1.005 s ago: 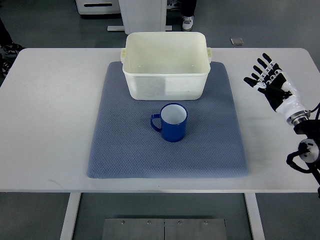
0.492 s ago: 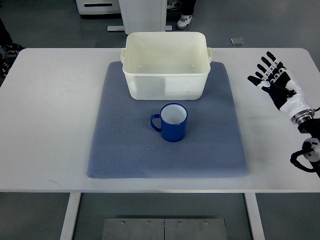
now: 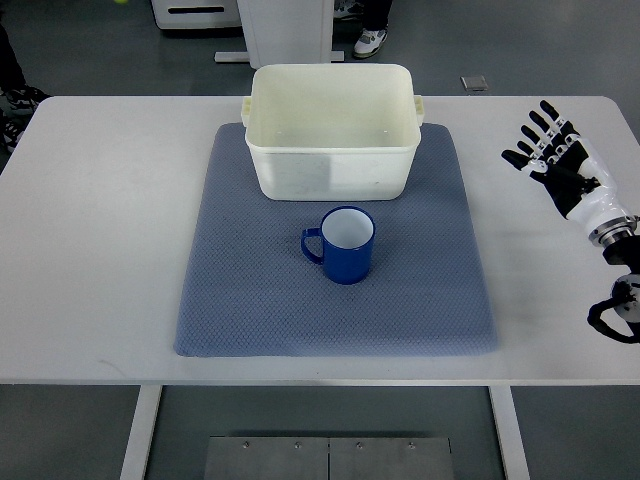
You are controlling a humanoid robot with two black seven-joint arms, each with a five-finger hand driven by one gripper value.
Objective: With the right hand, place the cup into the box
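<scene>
The robot's right gripper should come from the side (image 3: 366, 251) opposite the blue cup's handle and close around the body of that cup.
A blue cup (image 3: 342, 245) with a white inside stands upright on the grey-blue mat (image 3: 250, 300), its handle pointing left. Just behind it on the mat sits the cream plastic box (image 3: 332, 140), which holds nothing. My right hand (image 3: 552, 152) hovers over the white table far to the right of the cup and box. Its black fingers are spread and hold nothing. The left arm does not show.
The white table (image 3: 100, 230) carries the mat in its middle. A person's shoe (image 3: 368, 42) and a white cabinet base (image 3: 200, 15) stand on the floor beyond the far edge.
My right hand has drifted a little to the right and slightly away, toward the table's right edge. Cup and box have not moved.
</scene>
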